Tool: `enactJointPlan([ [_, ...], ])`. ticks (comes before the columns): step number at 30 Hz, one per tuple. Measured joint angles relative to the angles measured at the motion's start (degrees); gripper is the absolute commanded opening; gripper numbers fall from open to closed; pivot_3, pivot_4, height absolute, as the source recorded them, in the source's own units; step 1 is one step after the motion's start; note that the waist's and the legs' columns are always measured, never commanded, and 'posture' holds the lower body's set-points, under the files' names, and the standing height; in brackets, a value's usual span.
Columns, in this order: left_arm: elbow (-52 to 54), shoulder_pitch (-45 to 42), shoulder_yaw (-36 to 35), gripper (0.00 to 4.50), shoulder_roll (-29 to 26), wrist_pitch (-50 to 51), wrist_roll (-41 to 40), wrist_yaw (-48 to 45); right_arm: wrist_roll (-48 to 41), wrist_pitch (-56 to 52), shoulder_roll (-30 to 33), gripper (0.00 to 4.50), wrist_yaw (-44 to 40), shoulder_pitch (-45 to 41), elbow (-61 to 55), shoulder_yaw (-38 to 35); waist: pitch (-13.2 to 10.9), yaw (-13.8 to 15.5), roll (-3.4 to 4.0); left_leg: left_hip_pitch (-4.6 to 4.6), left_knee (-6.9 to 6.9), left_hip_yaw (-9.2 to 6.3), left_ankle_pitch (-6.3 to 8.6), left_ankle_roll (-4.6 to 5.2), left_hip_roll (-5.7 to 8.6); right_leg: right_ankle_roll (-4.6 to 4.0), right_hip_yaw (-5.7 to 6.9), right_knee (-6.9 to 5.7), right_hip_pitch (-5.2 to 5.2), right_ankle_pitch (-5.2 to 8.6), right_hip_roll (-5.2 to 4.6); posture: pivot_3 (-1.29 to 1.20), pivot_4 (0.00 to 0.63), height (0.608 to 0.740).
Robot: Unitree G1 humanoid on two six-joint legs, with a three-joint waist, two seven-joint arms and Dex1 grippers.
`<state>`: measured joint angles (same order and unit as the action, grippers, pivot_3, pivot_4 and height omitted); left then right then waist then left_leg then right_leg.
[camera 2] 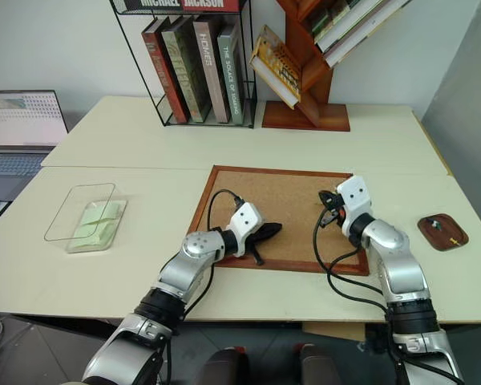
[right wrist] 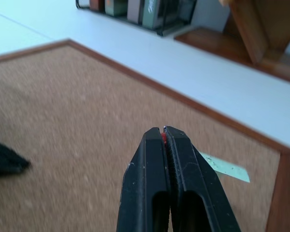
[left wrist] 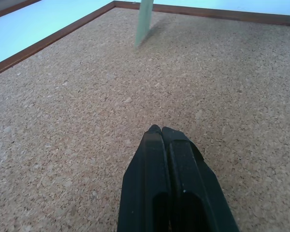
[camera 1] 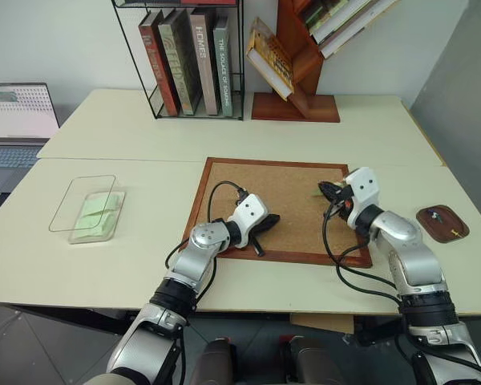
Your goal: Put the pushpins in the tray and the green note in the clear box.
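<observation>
The green note is hanging on the red pushpin in my right gripper, so my left gripper will pinch the note (left wrist: 144,23) and pull it off the pushpin first.
A pale green note (right wrist: 226,167) hangs above the corkboard (camera 1: 289,192) near its far right corner, from the pin in my right gripper (right wrist: 164,129). That gripper hangs a little above the board, shut on a red pushpin (right wrist: 163,137) that shows as a sliver between its tips. My left gripper (left wrist: 159,129) is shut on nothing and sits low over the board's near left part. To the right of the board is the small dark tray (camera 1: 453,234), with tiny pins in it. At the left stands the clear box (camera 1: 116,216), open at the top, with pale green paper (camera 1: 96,212) inside.
A wire rack of books (camera 1: 192,60) and a wooden book stand (camera 1: 297,72) line the back of the table. A laptop (camera 1: 16,120) sits at the far left. Black cables loop from both wrists over the board's near edge.
</observation>
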<state>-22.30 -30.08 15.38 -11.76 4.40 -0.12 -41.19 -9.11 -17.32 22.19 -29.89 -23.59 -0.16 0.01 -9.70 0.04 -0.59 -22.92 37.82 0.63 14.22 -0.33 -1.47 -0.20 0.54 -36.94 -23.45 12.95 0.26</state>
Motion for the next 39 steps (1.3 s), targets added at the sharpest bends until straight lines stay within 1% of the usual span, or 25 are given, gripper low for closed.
enactJointPlan([
  [6,1.43,0.03,-1.61,0.0,0.84,4.06,-2.29,0.0,-0.09,-0.78,0.68,0.0,-0.55,-0.1,-2.0,0.01,-0.04,0.01,-0.06,-0.07,0.0,0.05,0.0,0.0,0.05,0.03,-0.02,0.02,-0.05,-0.02,-0.09,0.0,0.15,0.74],
  [8,2.48,0.14,-2.5,0.0,0.87,5.86,-3.38,0.18,-0.12,-0.92,0.81,0.0,-0.69,-0.17,-2.29,0.01,-0.13,-0.13,-0.15,-0.11,-0.02,0.04,0.0,0.0,0.02,0.2,-0.01,0.0,-0.11,-0.12,-0.08,0.0,0.15,0.74],
  [10,4.28,0.21,-3.7,0.39,0.9,7.41,-4.65,0.34,-0.12,-1.0,0.95,0.0,-1.02,-0.21,-2.32,0.02,-0.22,-0.16,-0.25,-0.19,-0.04,0.03,0.0,0.0,-0.03,0.24,-0.01,0.0,-0.21,-0.14,0.01,0.0,0.15,0.74],
  [11,5.48,0.22,-4.52,0.46,0.81,8.34,-5.56,0.27,-0.12,-1.06,0.95,0.0,-1.12,-0.29,-2.33,0.03,-0.22,-0.16,-0.26,-0.29,-0.04,0.04,0.0,0.0,-0.06,0.24,-0.02,-0.01,-0.31,-0.14,0.04,0.0,0.15,0.74],
  [14,9.22,0.26,-6.56,1.06,0.01,10.73,-8.04,-0.6,-0.12,-1.38,0.97,0.0,-1.22,-0.74,-2.45,0.05,-0.22,-0.16,-0.25,-0.76,-0.02,0.01,0.0,0.0,-0.1,0.24,-0.06,-0.07,-0.76,-0.15,0.12,0.0,0.15,0.74],
  [15,10.05,0.27,-6.85,1.14,-0.36,11.36,-8.76,-0.9,-0.12,-1.53,1.0,0.0,-1.27,-0.78,-2.5,0.05,-0.22,-0.16,-0.25,-0.79,-0.02,-0.01,0.0,0.0,-0.11,0.24,-0.06,-0.06,-0.77,-0.15,0.13,0.0,0.15,0.74],
  [17,11.56,0.26,-7.25,1.63,-1.29,11.82,-9.62,-1.91,-0.13,-2.18,1.16,0.0,-1.44,-0.83,-3.07,0.1,-0.22,-0.16,-0.25,-0.85,-0.02,-0.01,0.0,0.0,-0.11,0.23,-0.06,-0.04,-0.82,-0.14,0.13,0.0,0.15,0.74],
  [19,12.25,0.26,-7.56,1.99,-2.03,11.81,-10.56,-2.96,-0.14,-3.0,1.55,0.0,-1.91,-1.03,-3.94,0.28,-0.23,-0.16,-0.25,-0.86,-0.02,0.0,0.0,0.0,-0.1,0.23,-0.05,-0.03,-0.83,-0.14,0.13,0.0,0.15,0.74],
  [20,12.39,0.24,-7.71,2.23,-2.25,11.79,-10.93,-3.42,-0.15,-3.33,1.69,0.0,-2.25,-1.23,-4.29,0.35,-0.23,-0.16,-0.25,-0.85,-0.02,0.01,0.0,0.0,-0.09,0.23,-0.04,-0.03,-0.83,-0.14,0.12,0.0,0.15,0.74],
  [23,12.39,-0.06,-7.5,2.71,-3.66,11.05,-11.21,-5.81,-0.59,-4.86,2.26,0.0,-3.01,-2.23,-6.13,1.03,-0.23,-0.16,-0.25,-0.84,0.03,0.01,0.0,0.0,-0.08,0.23,-0.02,-0.05,-0.82,-0.15,0.12,0.0,0.15,0.74],
  [25,11.69,-0.56,-6.97,3.14,-4.83,9.74,-10.87,-7.24,-0.97,-6.42,3.09,0.0,-3.82,-2.32,-7.41,1.29,-0.23,-0.15,-0.25,-0.84,0.03,0.0,0.0,0.0,-0.08,0.23,-0.01,-0.06,-0.82,-0.15,0.12,0.0,0.15,0.74],
  [28,8.04,-2.76,-6.7,3.79,-4.84,6.35,-9.34,-7.13,-1.51,-9.89,4.08,0.0,-4.41,-2.35,-9.79,1.42,-0.23,-0.02,-0.25,-0.86,0.04,-0.02,0.0,0.0,-0.08,0.23,0.0,-0.05,-0.82,-0.15,0.12,0.0,0.15,0.74],
  [34,1.72,-8.54,-6.44,3.79,-3.11,1.99,-8.77,-9.66,-5.17,-17.93,5.24,0.0,-5.2,-2.35,-17.07,1.59,-0.23,-0.07,-0.27,-0.89,0.04,0.02,0.0,0.0,-0.05,0.23,-0.02,-0.02,-0.82,-0.15,0.11,0.0,0.15,0.74],
  [39,-1.23,-10.79,-5.96,3.79,-0.83,1.3,-9.11,-13.26,-6.95,-22.53,5.26,0.0,-4.89,-2.35,-21.18,2.29,-0.24,-0.11,-0.27,-0.89,0.06,0.0,0.0,0.0,-0.06,0.23,0.0,-0.05,-0.82,-0.15,0.12,0.0,0.15,0.74],
])
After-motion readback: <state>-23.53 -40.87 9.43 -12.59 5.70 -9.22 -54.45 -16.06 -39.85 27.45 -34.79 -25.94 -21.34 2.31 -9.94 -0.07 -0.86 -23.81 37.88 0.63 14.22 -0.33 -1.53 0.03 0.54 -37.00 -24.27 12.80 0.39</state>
